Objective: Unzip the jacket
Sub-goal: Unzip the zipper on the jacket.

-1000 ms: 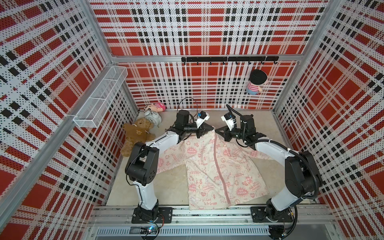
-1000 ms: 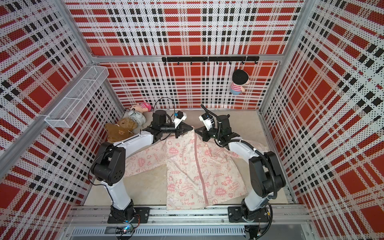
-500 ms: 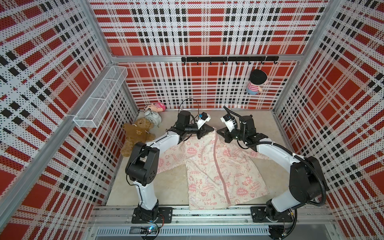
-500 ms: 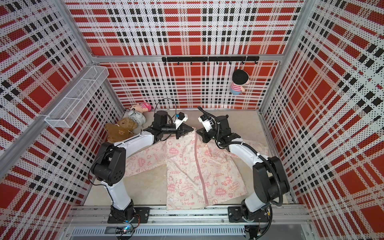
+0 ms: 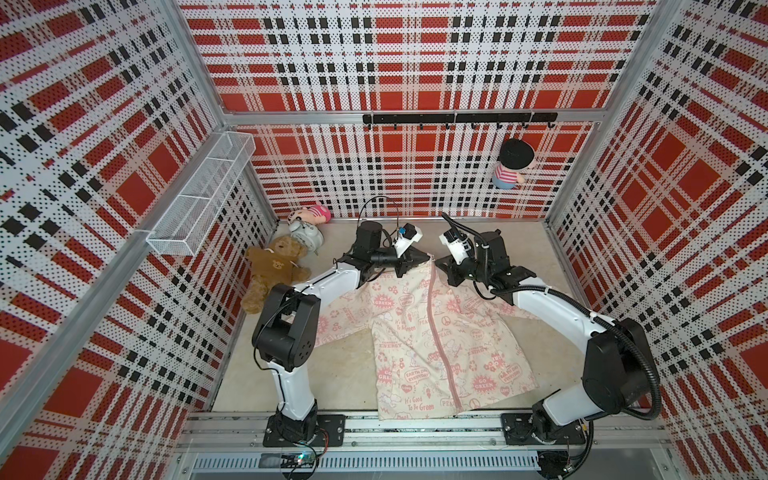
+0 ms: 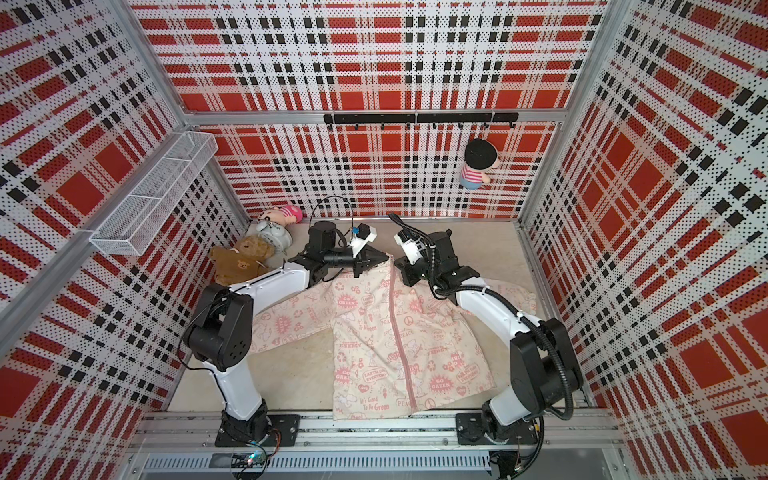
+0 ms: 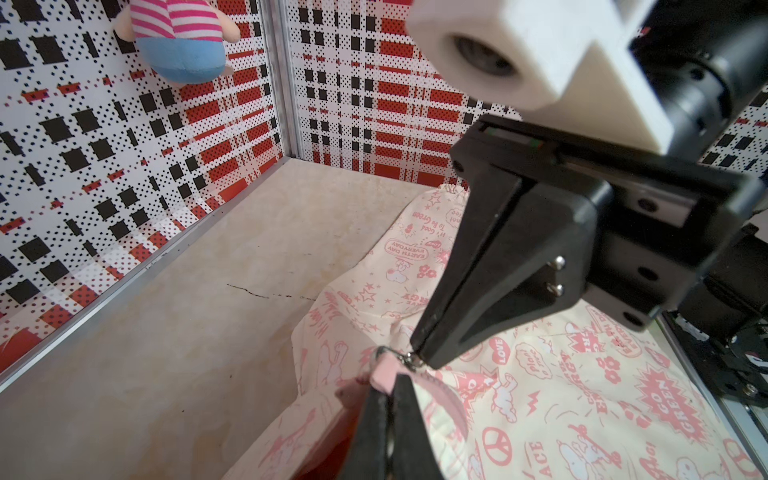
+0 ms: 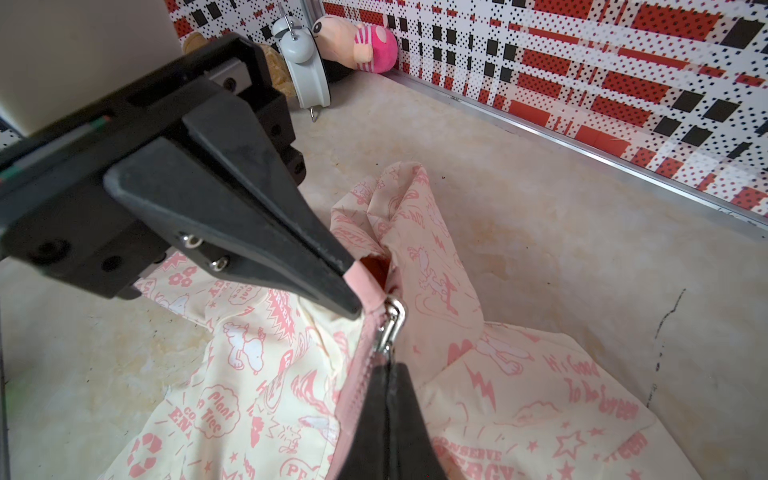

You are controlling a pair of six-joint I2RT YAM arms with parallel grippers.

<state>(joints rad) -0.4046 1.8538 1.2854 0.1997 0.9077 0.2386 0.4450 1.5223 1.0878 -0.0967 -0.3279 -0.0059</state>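
The zipper pull is crowded by my left gripper, so that gripper should open and back off, then take the pink fabric tab [image 8: 365,286] again once my right gripper turns to point outward.
The cream jacket [image 5: 415,345] [image 6: 374,345] with pink prints lies flat on the table, its pink zipper [image 5: 435,328] closed down the front. My left gripper [image 5: 427,257] [image 6: 386,258] [image 7: 386,384] is shut on the pink fabric tab [image 8: 365,282] at the top end of the zipper. My right gripper [image 5: 441,266] [image 6: 398,266] [image 8: 388,365] is shut on the metal zipper pull [image 8: 390,326] [image 7: 409,360], just beside the left one. The collar is lifted a little off the table between them.
A brown teddy bear [image 5: 272,268], a white alarm clock [image 5: 308,237] and a pink doll [image 5: 318,213] lie in the far left corner. A striped doll [image 5: 510,166] hangs under the hook rail [image 5: 457,118]. A wire basket [image 5: 203,199] sticks out from the left wall.
The right wrist has edged slightly toward the zipper top and its elbow has swung a little outward. The left arm and the jacket have stayed put.
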